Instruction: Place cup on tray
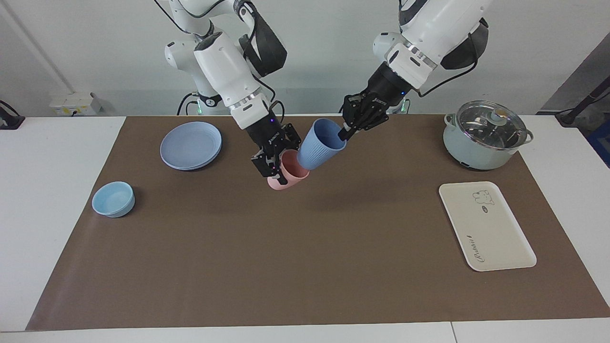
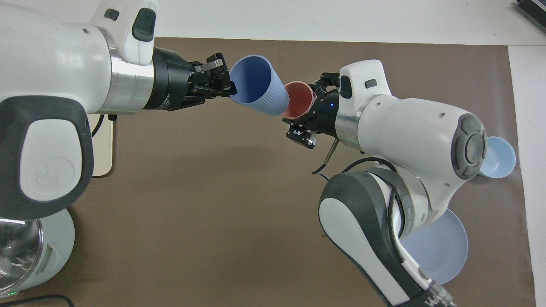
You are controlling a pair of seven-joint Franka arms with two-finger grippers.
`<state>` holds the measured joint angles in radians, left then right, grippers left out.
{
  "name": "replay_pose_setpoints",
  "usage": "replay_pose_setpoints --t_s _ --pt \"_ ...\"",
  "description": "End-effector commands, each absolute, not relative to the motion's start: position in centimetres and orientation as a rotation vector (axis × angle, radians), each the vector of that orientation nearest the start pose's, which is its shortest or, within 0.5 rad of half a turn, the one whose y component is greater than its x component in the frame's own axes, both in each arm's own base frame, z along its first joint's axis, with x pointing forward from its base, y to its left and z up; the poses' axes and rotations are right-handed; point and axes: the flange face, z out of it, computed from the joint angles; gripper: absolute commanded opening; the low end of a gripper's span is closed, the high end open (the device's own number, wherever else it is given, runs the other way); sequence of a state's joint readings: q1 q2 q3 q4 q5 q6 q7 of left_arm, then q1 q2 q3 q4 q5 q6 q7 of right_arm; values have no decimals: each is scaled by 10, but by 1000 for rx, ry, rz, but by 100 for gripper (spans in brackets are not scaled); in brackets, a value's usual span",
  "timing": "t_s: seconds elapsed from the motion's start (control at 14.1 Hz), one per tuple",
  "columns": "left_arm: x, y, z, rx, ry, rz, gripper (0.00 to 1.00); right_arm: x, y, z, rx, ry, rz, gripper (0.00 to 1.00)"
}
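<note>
My left gripper is going to let go of the periwinkle-blue cup, standing upright on the middle of the cream-white tray (image 2: 76, 119).
The periwinkle-blue cup (image 1: 317, 145) (image 2: 256, 91) hangs tilted in the air above the brown mat, out of the pink cup. My left gripper (image 1: 342, 135) (image 2: 232, 89) is shut on its rim. The cup's base sits close over the mouth of the salmon-pink cup (image 1: 291, 172) (image 2: 297, 99). That pink cup is tilted and held high above the mat, with my right gripper (image 1: 280, 172) (image 2: 313, 102) closed around it. The cream-white tray (image 1: 486, 226) (image 2: 102, 149) lies flat at the left arm's end of the table with nothing on it. In the overhead view my left arm hides most of the tray.
A round blue plate (image 1: 190, 144) (image 2: 439, 251) and a low light-blue bowl (image 1: 113, 198) (image 2: 499, 157) lie toward the right arm's end. A pale green pot with a glass lid (image 1: 483, 135) (image 2: 25, 251) stands nearer to the robots than the tray.
</note>
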<state>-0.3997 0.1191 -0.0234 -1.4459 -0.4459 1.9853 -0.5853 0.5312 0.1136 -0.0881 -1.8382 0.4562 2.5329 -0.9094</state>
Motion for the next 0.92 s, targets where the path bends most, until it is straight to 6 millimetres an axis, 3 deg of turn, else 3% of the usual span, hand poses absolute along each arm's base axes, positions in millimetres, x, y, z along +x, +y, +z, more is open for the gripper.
replay_pose_setpoints --t_s 0.0,0.14,0.35,0.57,0.85 --pt "565 -256 664 2626 338 268 0 577 270 532 -2436 -1373 -950 0" --pt "566 -236 648 2724 335 335 0 581 259 528 -2452 -1363 -950 0" --pt "566 -180 618 2794 277 380 0 596 223 525 -2489 -1305 -988 0" --pt "572 -112 585 2846 201 429 0 615 161 509 -2430 -1177 -1050 0" --pt "591 -23 552 2903 148 486 0 627 71 460 -2243 -1079 -1164 0"
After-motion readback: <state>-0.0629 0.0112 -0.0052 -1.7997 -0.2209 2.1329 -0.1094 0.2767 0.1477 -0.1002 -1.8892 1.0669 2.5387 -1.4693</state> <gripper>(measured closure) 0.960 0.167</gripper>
